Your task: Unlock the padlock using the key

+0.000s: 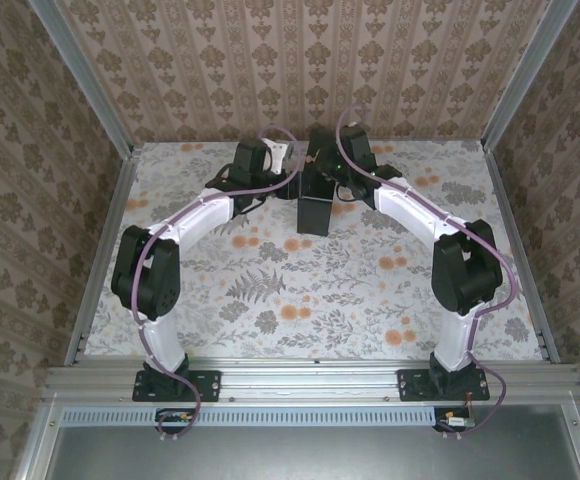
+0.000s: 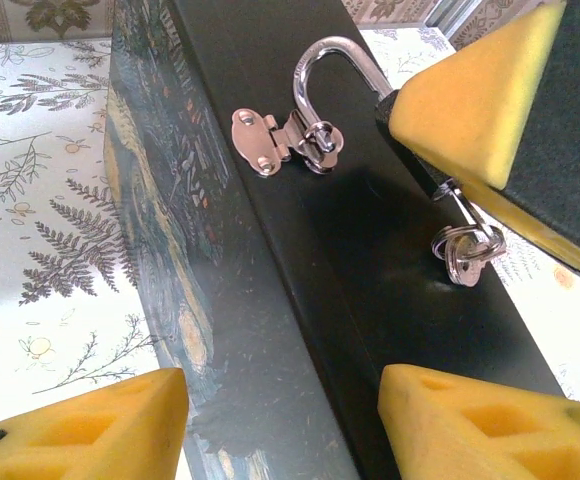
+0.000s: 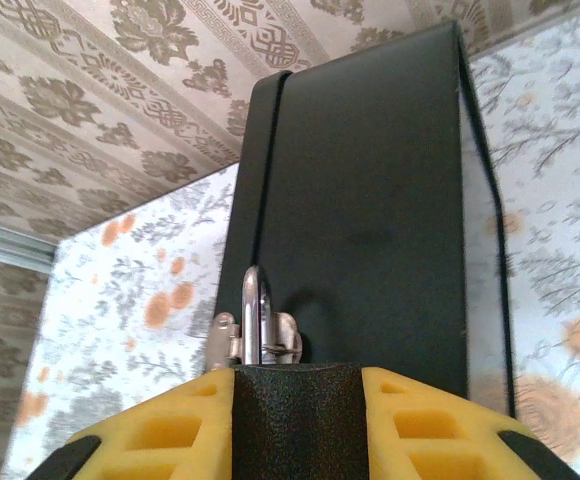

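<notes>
The robot's right gripper needs to set the padlock down on the flowered tablecloth (image 1: 373, 245) next to the black box, by the orange flowers.
A black box (image 3: 360, 190) with a blue-yellow painted lid (image 2: 160, 220) stands at the far middle of the table. The padlock (image 3: 290, 425), black and rough-textured, sits squeezed between the yellow pads of my right gripper (image 3: 290, 400). Its metal shackle (image 2: 327, 62) passes through the box's silver hasp (image 2: 280, 140). The key (image 2: 457, 203) sticks out from under the padlock, with a ring (image 2: 467, 252) hanging on it. My left gripper (image 2: 280, 410) is open, its yellow fingers (image 2: 85, 430) apart on either side of the box's edge and gripping nothing.
Both arms reach in to the box (image 1: 315, 210) from either side over the flowered tablecloth (image 1: 300, 300). Patterned walls and metal rails (image 1: 100, 250) close the table on three sides. Purple cables (image 1: 410, 200) run along the arms.
</notes>
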You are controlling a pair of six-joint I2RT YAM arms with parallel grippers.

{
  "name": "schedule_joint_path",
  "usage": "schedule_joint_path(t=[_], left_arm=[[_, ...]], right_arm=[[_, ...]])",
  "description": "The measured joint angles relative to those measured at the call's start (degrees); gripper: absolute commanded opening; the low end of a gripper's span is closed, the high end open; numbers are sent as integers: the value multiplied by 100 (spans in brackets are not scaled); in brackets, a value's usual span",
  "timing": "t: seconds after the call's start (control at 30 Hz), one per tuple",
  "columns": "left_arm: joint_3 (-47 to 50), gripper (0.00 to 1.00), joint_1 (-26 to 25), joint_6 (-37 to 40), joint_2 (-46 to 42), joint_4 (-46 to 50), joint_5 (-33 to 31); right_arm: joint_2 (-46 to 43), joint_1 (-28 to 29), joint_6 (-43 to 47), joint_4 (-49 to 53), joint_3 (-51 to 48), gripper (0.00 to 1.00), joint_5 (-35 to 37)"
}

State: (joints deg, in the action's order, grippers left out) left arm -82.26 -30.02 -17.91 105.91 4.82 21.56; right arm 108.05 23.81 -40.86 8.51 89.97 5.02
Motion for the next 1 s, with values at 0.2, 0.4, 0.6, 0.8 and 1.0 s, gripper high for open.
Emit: schedule_joint_path(t=[0.2,0.4,0.6,0.8,1.0], left_arm=[[0,60,-85,0,0,-9,24],[90,59,-262,-22,0,-98,116],[184,59,-278,-101,2,-256,229],[306,59,-232,-251,0,-468,415],[428,61,-116,-439,-13,-660,660]], right_arm=[[2,-96,208,59,-24,6,55],[37,-96,-245,-350,-79,3,74],[238,-70,-656,-1014,-107,3,153],[358,-68,-713,-1233,-109,4,284],[337,-136,-555,-1484,-262,5,330]])
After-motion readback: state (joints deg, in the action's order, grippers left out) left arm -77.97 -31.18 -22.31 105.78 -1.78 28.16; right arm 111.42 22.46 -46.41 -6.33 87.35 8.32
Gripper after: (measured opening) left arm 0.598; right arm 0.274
